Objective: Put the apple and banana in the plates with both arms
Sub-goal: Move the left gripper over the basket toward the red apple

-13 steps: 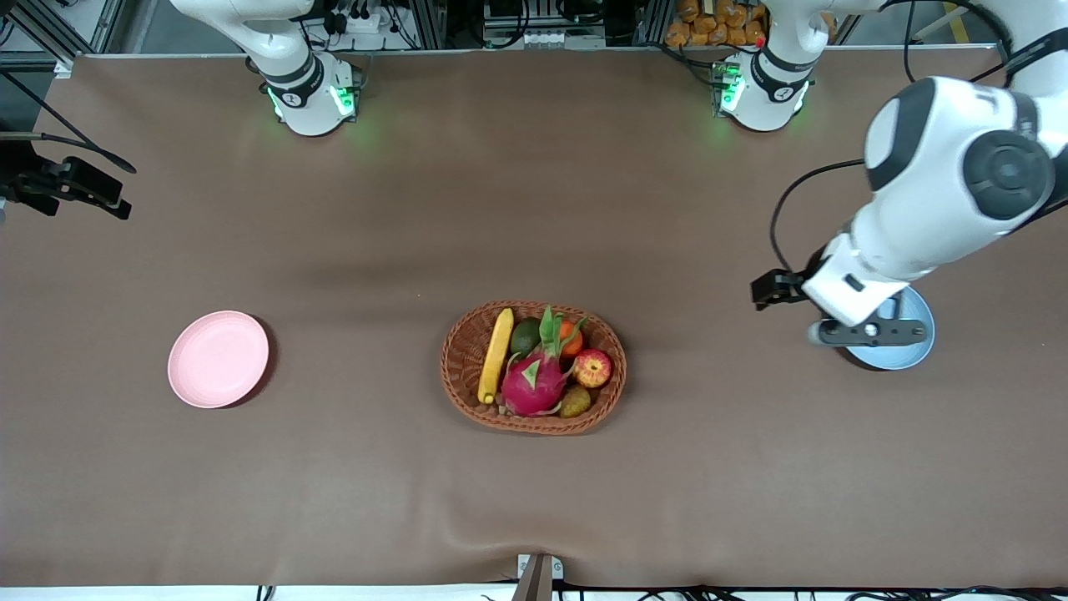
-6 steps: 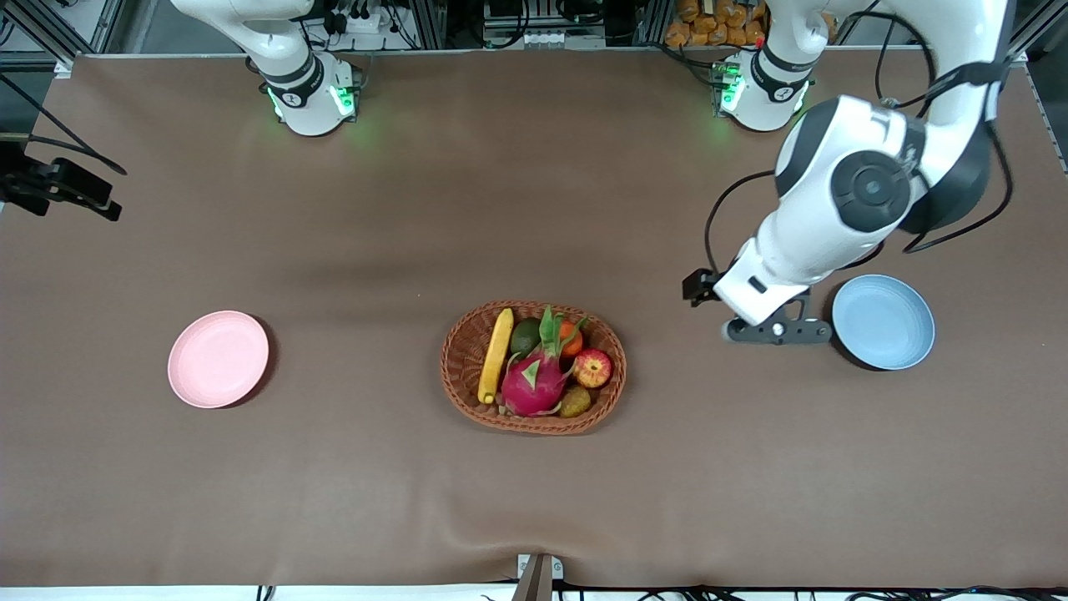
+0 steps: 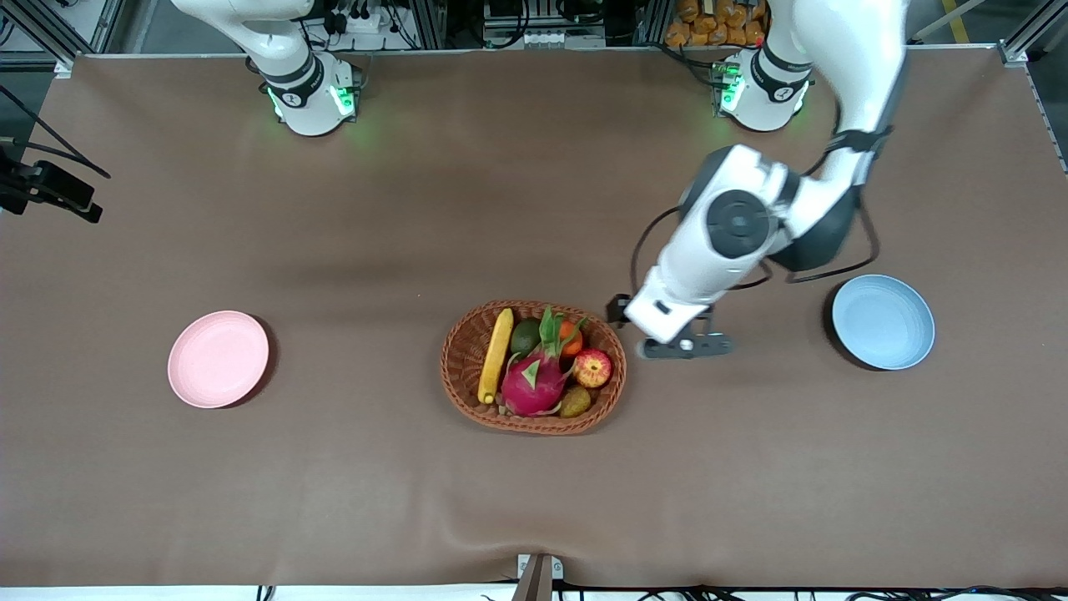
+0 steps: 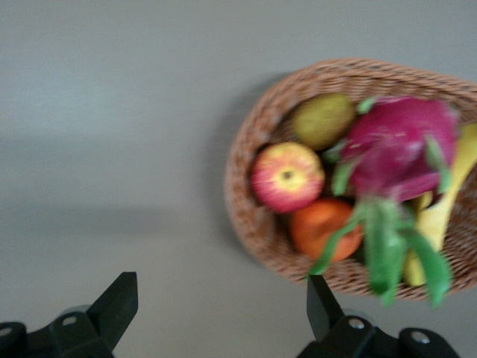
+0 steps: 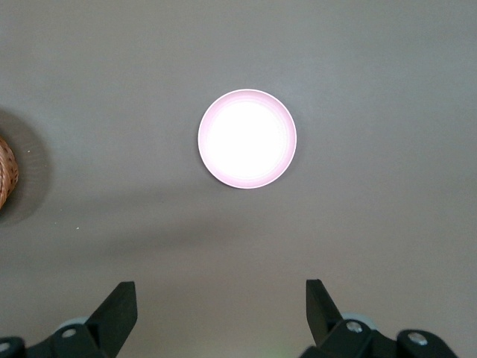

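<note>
The robot's left gripper needs to next move to the apple in the basket and close on its sides (image 3: 592, 367) (image 4: 288, 177), between the orange and the brownish fruit.
The apple (image 3: 592, 368) and the banana (image 3: 496, 356) lie in a brown wicker basket (image 3: 455, 392) at mid-table. My left gripper (image 3: 686, 345) is open and empty, over the bare table just beside the basket, toward the left arm's end. Its wrist view shows the apple (image 4: 287, 177), the banana (image 4: 447, 201) and the open gripper (image 4: 220, 313). The blue plate (image 3: 883, 321) is empty toward the left arm's end. The pink plate (image 3: 219, 359) is empty toward the right arm's end. My right gripper (image 5: 220, 309) is open, high over the table, with the pink plate (image 5: 247, 139) below it.
The basket also holds a magenta dragon fruit (image 3: 534, 380), an orange (image 3: 570, 338), a green avocado (image 3: 526, 335) and a brownish fruit (image 3: 575, 402). The basket's edge (image 5: 6, 171) shows in the right wrist view. Brown cloth covers the table.
My left arm has swung from over the blue plate toward the basket, uncovering the plate. The fruit and plates have not moved.
</note>
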{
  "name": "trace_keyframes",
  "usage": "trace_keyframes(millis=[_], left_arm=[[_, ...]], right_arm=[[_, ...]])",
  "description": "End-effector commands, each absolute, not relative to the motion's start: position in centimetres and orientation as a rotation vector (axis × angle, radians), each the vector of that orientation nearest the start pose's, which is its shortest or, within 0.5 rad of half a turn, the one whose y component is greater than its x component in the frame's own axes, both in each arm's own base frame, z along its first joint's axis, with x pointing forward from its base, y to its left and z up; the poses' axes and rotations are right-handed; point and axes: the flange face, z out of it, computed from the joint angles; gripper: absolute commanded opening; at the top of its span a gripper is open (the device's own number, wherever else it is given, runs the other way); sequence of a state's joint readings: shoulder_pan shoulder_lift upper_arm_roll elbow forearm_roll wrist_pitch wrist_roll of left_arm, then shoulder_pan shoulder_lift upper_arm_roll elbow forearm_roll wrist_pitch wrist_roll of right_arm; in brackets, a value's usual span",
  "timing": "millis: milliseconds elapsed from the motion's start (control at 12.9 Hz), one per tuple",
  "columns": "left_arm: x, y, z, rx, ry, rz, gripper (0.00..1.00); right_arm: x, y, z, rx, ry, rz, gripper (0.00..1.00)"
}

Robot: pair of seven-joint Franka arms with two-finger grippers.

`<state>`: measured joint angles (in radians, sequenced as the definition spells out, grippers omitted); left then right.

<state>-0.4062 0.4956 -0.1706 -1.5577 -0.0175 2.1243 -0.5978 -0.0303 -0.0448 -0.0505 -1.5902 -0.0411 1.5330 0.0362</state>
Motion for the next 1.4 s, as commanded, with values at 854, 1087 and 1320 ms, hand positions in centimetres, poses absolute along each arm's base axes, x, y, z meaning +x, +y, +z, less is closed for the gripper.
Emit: trace_keyframes(millis=[854,1087,1320], left_arm=[[61.3,-40.2,30.0,-3.153,-0.602,-0.162,0.9],[61.4,-40.9,27.5,-3.123,-0.841,-0.161,0.89],[61.9,-42.1,26.7,-3.039,-1.191,-0.139,0.9]], right_arm=[[54.0,-3.3,64.2,-3.2,0.152,0.02,1.0],[53.9,-3.8,65.2,-3.199,0.168,-0.007,1.0],[53.6,-4.5,65.1,-3.236,0.172,0.032,1.0]])
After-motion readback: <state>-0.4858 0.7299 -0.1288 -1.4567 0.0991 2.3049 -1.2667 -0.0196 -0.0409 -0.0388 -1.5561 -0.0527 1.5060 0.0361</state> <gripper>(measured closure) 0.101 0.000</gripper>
